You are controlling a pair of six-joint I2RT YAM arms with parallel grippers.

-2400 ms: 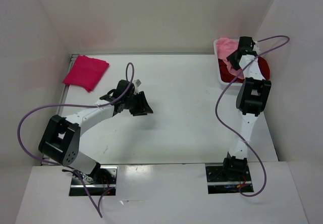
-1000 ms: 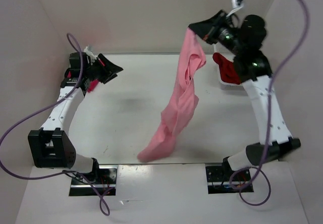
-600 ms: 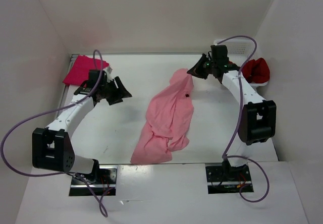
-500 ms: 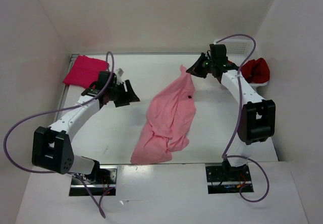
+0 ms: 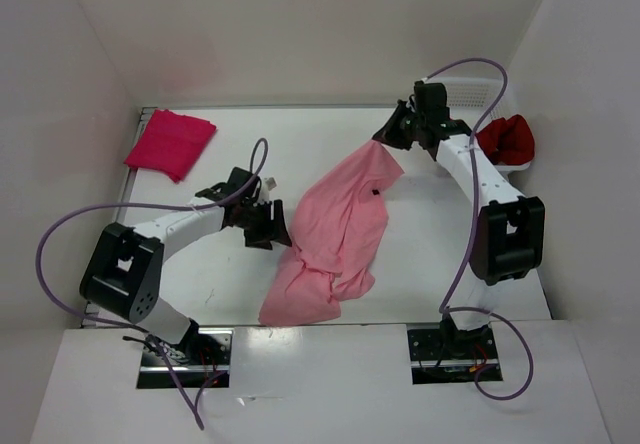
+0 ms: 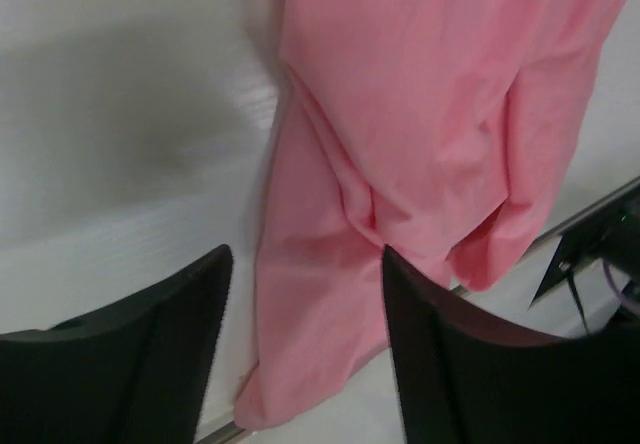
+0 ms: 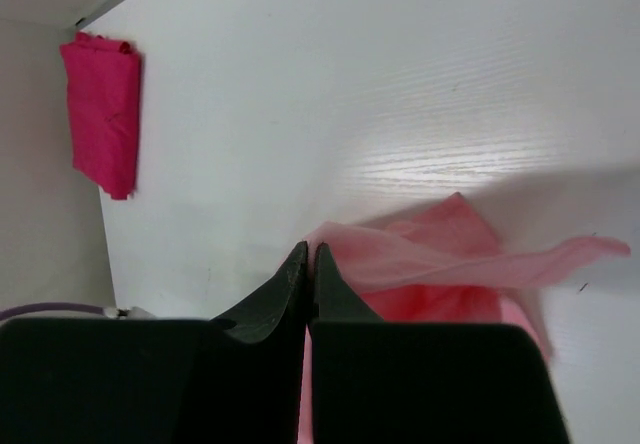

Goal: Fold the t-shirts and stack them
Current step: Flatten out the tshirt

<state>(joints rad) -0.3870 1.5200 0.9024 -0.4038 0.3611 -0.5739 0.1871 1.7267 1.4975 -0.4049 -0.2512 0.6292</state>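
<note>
The light pink t-shirt is lying crumpled down to the front edge. My left gripper should pinch its side (image 5: 294, 253) and help my right gripper lift and spread it.
A light pink t-shirt (image 5: 335, 229) lies crumpled down the middle of the table, reaching the front edge. My right gripper (image 5: 385, 137) is shut on its far corner, which is lifted slightly off the table; in the right wrist view the closed fingertips (image 7: 309, 249) pinch the thin pink cloth (image 7: 450, 259). My left gripper (image 5: 272, 226) hovers open at the shirt's left edge; its wrist view shows the pink cloth (image 6: 420, 94) below and between the spread fingers (image 6: 160, 344). A folded crimson-pink t-shirt (image 5: 170, 142) (image 7: 105, 114) sits at the back left. A dark red t-shirt (image 5: 505, 139) hangs out of the basket.
The white mesh basket (image 5: 478, 88) stands at the back right corner against the side wall. White walls enclose the table on the left, back and right. The metal front edge (image 5: 400, 324) runs just beyond the shirt's lower end.
The right arm has lowered the light pink shirt from hanging high in the air onto the table. The left gripper has travelled from the back left to the shirt's left edge.
</note>
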